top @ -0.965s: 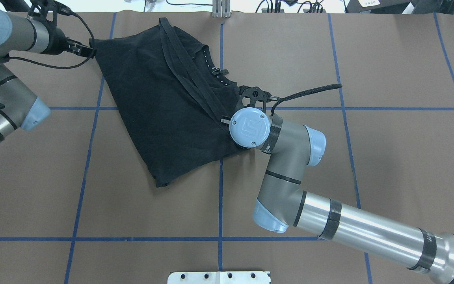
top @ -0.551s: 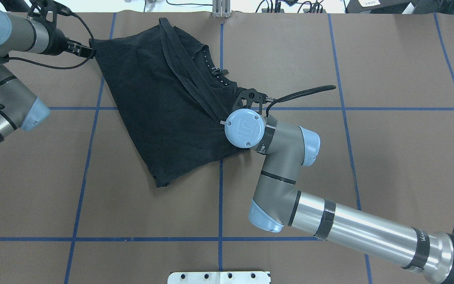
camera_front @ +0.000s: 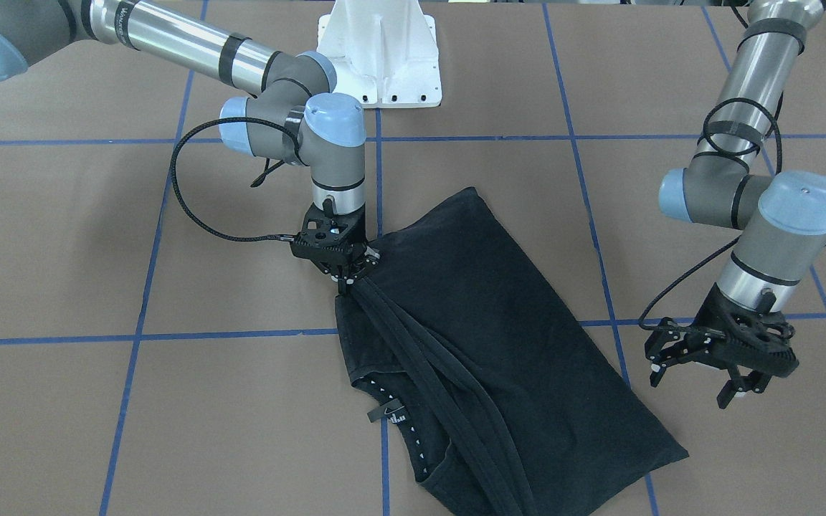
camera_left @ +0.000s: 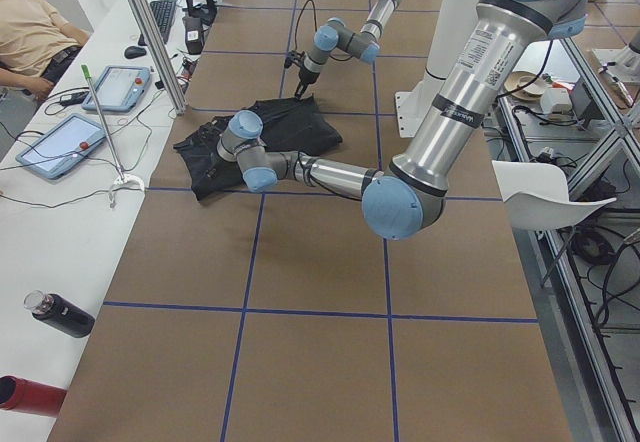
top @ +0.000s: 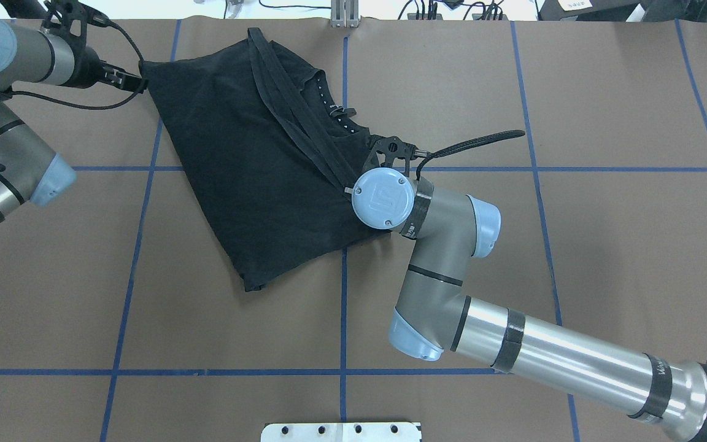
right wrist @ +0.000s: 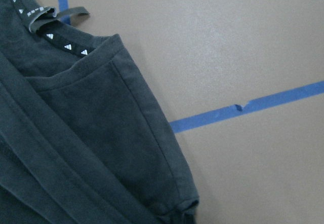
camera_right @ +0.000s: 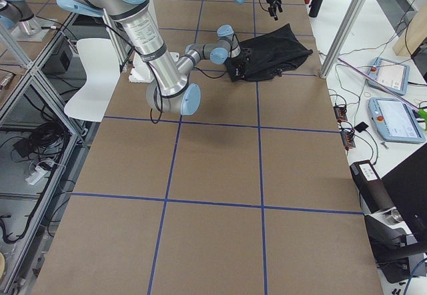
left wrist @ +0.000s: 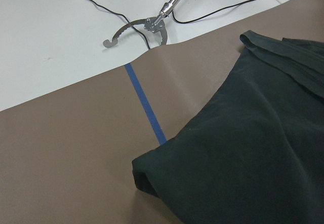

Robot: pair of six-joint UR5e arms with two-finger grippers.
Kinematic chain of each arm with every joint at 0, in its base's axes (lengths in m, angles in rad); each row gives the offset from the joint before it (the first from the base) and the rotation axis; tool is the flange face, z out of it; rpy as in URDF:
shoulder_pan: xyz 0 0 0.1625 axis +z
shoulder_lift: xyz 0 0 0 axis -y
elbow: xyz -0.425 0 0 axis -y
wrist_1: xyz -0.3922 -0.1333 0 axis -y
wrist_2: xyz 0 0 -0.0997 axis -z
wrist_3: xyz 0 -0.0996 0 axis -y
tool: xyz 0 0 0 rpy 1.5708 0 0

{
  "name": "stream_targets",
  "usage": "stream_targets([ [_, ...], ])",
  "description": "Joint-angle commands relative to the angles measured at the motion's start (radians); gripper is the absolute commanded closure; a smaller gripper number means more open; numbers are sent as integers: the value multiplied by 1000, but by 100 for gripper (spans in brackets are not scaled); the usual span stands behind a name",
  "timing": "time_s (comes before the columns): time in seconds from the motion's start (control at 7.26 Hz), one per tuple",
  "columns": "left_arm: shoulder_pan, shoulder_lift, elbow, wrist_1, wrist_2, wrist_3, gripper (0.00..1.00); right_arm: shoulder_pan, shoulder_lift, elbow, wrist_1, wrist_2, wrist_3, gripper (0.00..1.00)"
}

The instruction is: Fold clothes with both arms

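I will have my right gripper release the black T-shirt's edge beside the blue tape line nearest the white pedestal base [camera_front: 310, 163].
The black T-shirt [top: 249, 166] lies folded and slanted on the brown table, its collar [camera_front: 393, 416] with small white marks facing up. My right gripper [camera_front: 347, 281] is shut on a bunched band of the T-shirt's edge, just above the table; in the overhead view its blue wrist cap [top: 383, 198] hides it. My left gripper [camera_front: 692, 387] hovers open with nothing between its fingers, just beside the shirt's far corner [camera_front: 671, 453]. The left wrist view shows that corner [left wrist: 144, 173] curled up a little off the table. The print is hidden.
The white pedestal base [camera_front: 381, 57] stands at the robot's side of the table. Blue tape lines [top: 342, 307] grid the brown surface. Cables and a metal bracket [top: 344, 15] line the far edge. A white bench with tablets [camera_left: 60, 142] and bottles runs beyond it.
My right gripper has just closed on the shirt's edge. My left gripper has stayed still beside the shirt's corner.
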Motion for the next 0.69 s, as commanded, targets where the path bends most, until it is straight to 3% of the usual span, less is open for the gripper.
stream_targets([
  [0.0, 2, 5, 1, -17, 0, -20, 0, 4, -105, 148, -5, 6, -4, 100],
  [0.28, 4, 5, -4, -17, -2, -23, 0, -96, -232, 412, -141, -40, 17, 100],
  [0.55, 5, 5, -10, -15, -2, -24, 0, -280, -324, 545, -185, -213, 150, 100],
])
